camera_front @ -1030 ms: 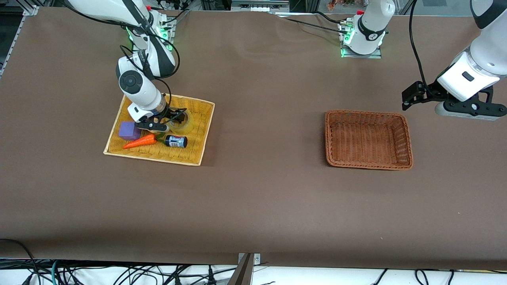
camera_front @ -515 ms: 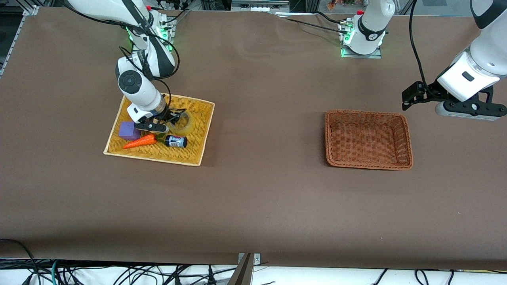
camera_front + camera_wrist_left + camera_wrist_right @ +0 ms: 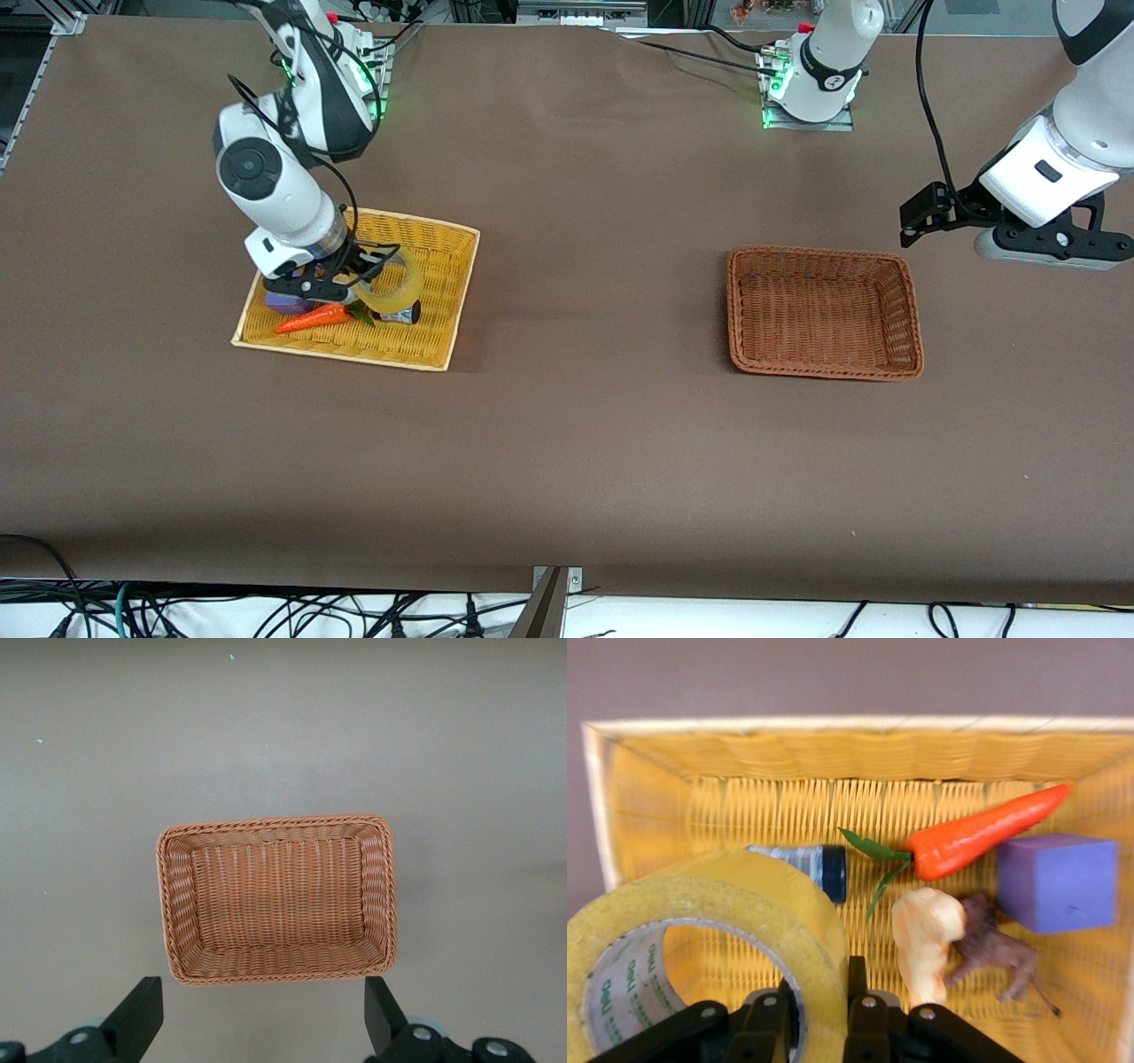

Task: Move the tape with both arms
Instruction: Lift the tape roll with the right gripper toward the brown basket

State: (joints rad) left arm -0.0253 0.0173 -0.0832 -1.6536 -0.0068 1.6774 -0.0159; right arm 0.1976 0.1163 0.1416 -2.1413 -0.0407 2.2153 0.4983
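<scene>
The robot's right gripper will release the tape on the bare table [image 3: 597, 275] between the yellow tray and the brown basket. The tape is now held up over the yellow tray.
The tape [image 3: 392, 285] is a thick yellowish ring with a wide hollow centre. My right gripper [image 3: 354, 282] is shut on its wall and holds it up over the yellow wicker tray [image 3: 443, 292]. In the right wrist view the tape [image 3: 735, 930] fills the near corner, with one finger inside the ring and one outside, at my right gripper [image 3: 819, 997]. My left gripper [image 3: 921, 217] is open and empty, in the air beside the brown basket [image 3: 824, 310], at the left arm's end of the table. The left wrist view shows that basket [image 3: 276, 899] empty and my left gripper [image 3: 261, 1019] wide apart.
In the yellow tray lie an orange carrot [image 3: 312, 316], a purple block [image 3: 285, 304] and a small black cylinder with a blue label [image 3: 409, 313]. The right wrist view also shows a small brown animal figure [image 3: 1001, 957] and a pale lump [image 3: 926, 935].
My right gripper has risen out of the tray with the tape in it and shifted a little toward the right arm's end. The left arm has not moved.
</scene>
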